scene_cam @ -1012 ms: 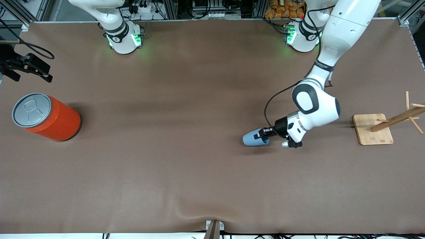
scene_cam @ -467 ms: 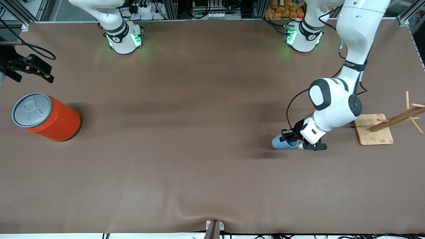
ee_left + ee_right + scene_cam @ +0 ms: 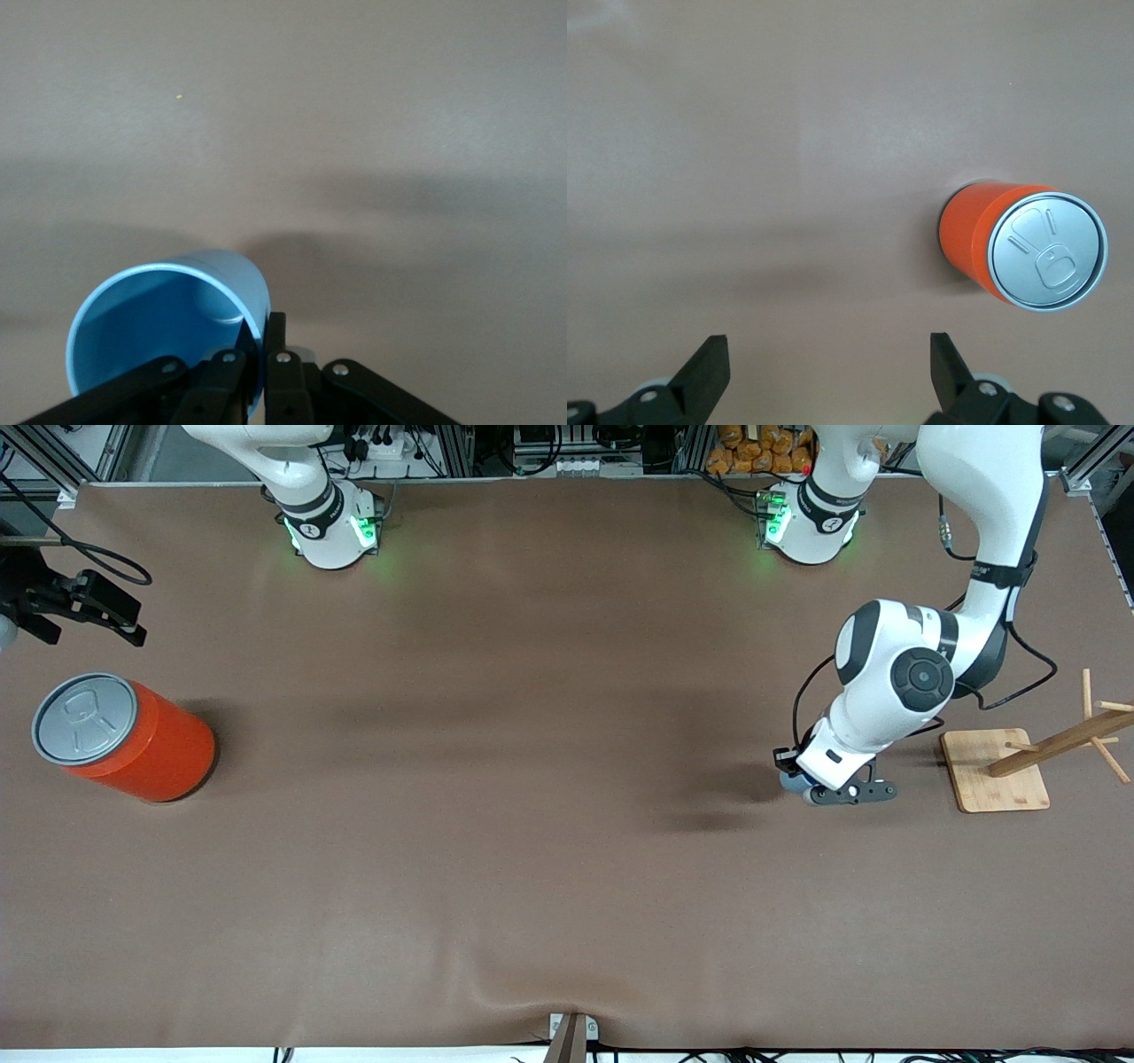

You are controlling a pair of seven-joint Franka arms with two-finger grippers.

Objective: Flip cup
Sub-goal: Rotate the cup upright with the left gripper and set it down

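The light-blue cup, now over the table beside the stand, will be released by my left gripper on the brown table cover [image 3: 815, 771] [image 3: 165, 305], and it will sit there a short gap away from the base of the wooden stand.
The light-blue cup [image 3: 168, 328] is held by my left gripper [image 3: 263, 341], whose fingers are shut on its rim wall, one inside and one outside. The cup's open mouth faces the wrist camera. In the front view only a sliver of the cup [image 3: 791, 782] shows under the left wrist, and my left gripper [image 3: 788, 766] is over the table beside the wooden stand. My right gripper [image 3: 828, 354] is open and empty, waiting above the table near the orange can; it also shows in the front view [image 3: 84, 607].
A large orange can with a grey lid [image 3: 124, 737] stands at the right arm's end of the table and shows in the right wrist view [image 3: 1023, 252]. A wooden stand with pegs [image 3: 997, 771] sits at the left arm's end. The brown table cover [image 3: 496, 797] is bare between them.
My left gripper has carried the cup toward the left arm's end of the table, near the wooden stand, and turned its wrist; the cup is now mostly hidden under it. The right arm has barely moved.
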